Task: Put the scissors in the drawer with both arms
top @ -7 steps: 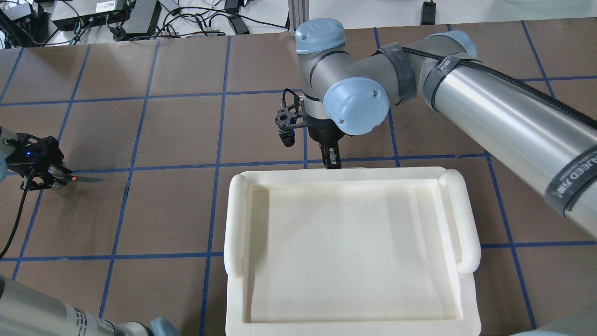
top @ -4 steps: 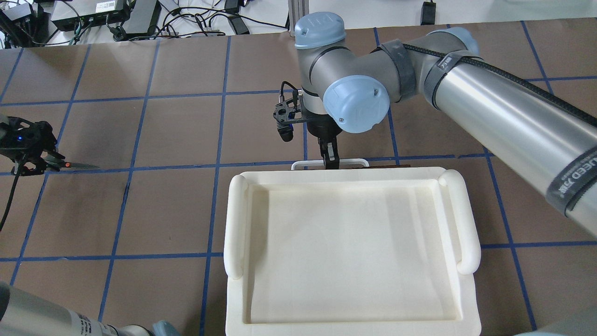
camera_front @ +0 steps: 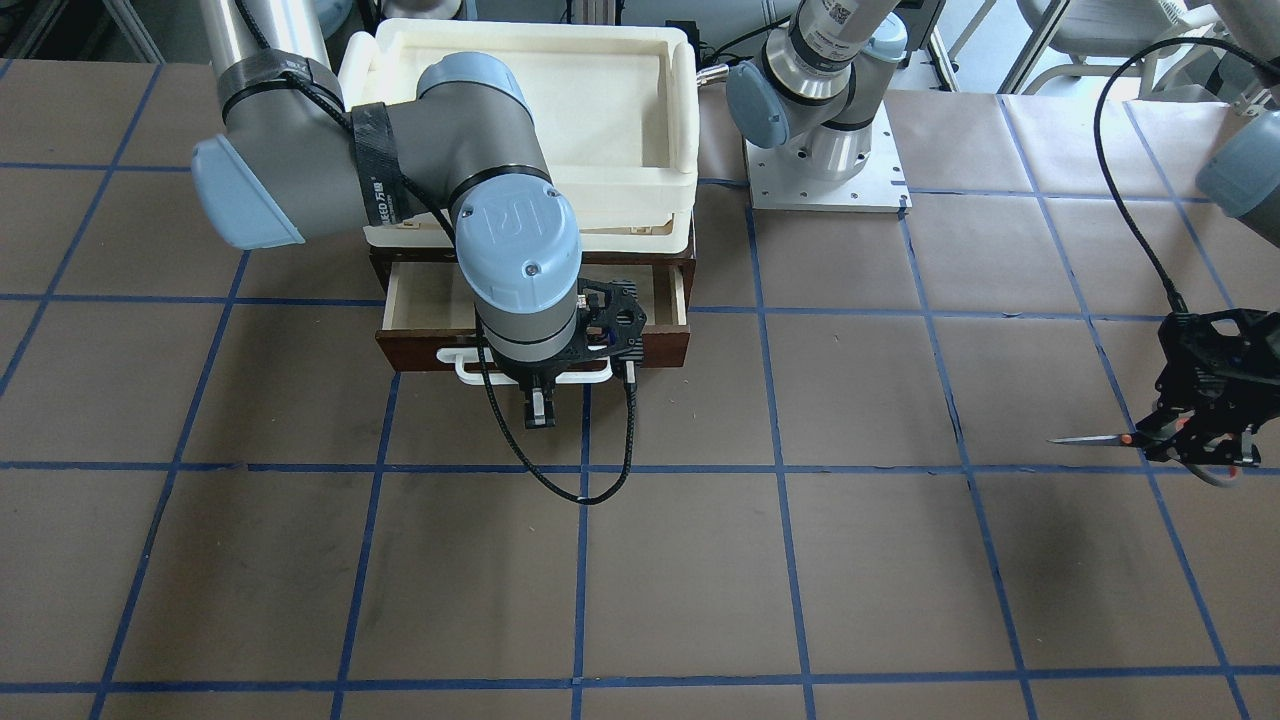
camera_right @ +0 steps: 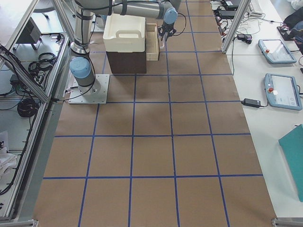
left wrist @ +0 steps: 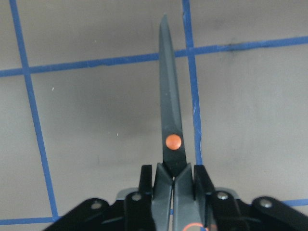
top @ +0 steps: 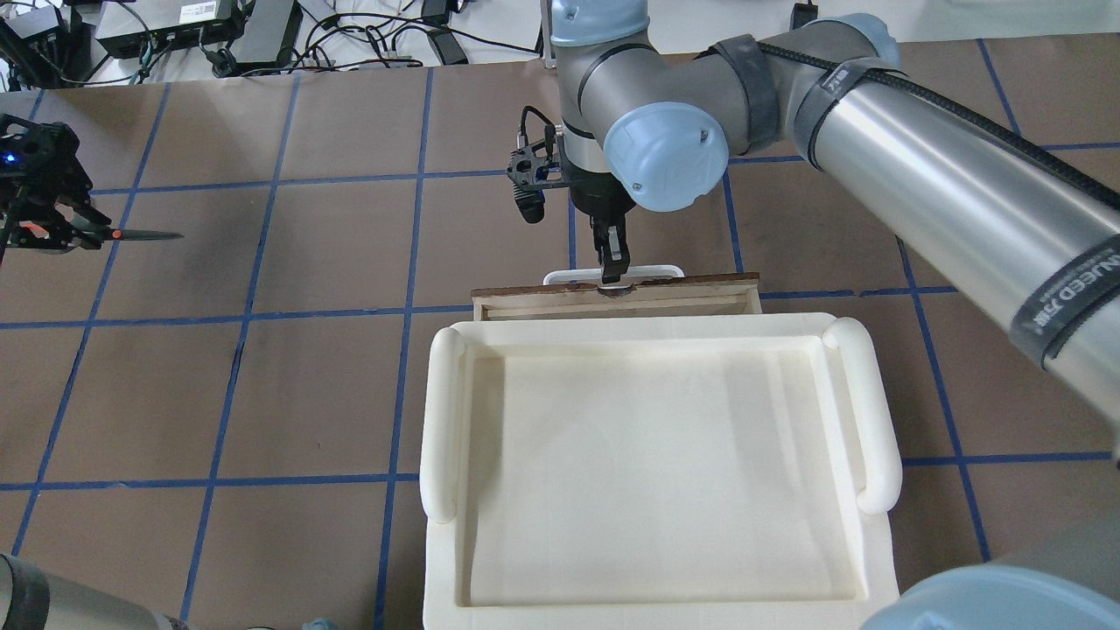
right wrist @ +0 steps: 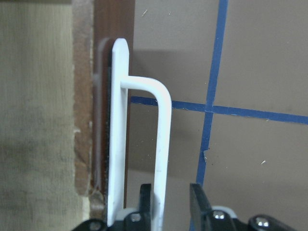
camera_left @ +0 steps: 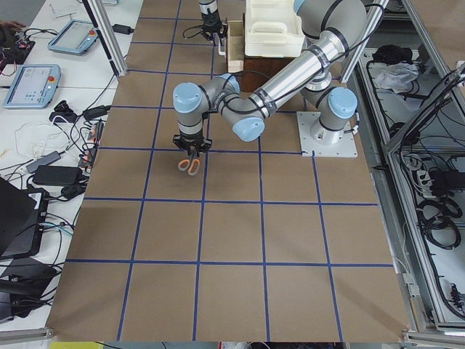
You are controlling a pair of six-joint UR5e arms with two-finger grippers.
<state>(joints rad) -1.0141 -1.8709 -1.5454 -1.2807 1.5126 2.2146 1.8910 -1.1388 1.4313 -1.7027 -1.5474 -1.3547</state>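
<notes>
My right gripper will let go of the white bar handle just above the blue tape line in front of the drawer [camera_front: 534,448].
The scissors [camera_front: 1100,439] are in my left gripper [camera_front: 1195,445], which is shut on their handles. It holds them level above the table at my far left, blades pointing toward the middle [top: 131,234]. The left wrist view shows the closed blades and orange pivot [left wrist: 172,120] between the fingers [left wrist: 147,178]. The dark brown drawer [camera_front: 660,350] is pulled partly out, so its pale interior [camera_front: 430,300] shows. My right gripper [camera_front: 540,415] is closed narrowly around the white bar handle [right wrist: 163,120]. The bar lies against one finger [right wrist: 146,202].
The cream-white plastic tray [top: 442,420] sits on top of the drawer's cabinet [camera_right: 125,61]. My right arm [camera_front: 300,150] reaches over the tray and hides part of the open drawer. Brown table with blue grid tape lies between the two grippers.
The right gripper has pulled the drawer out from under the tray, away from my base. The left gripper has carried the scissors farther from my base.
</notes>
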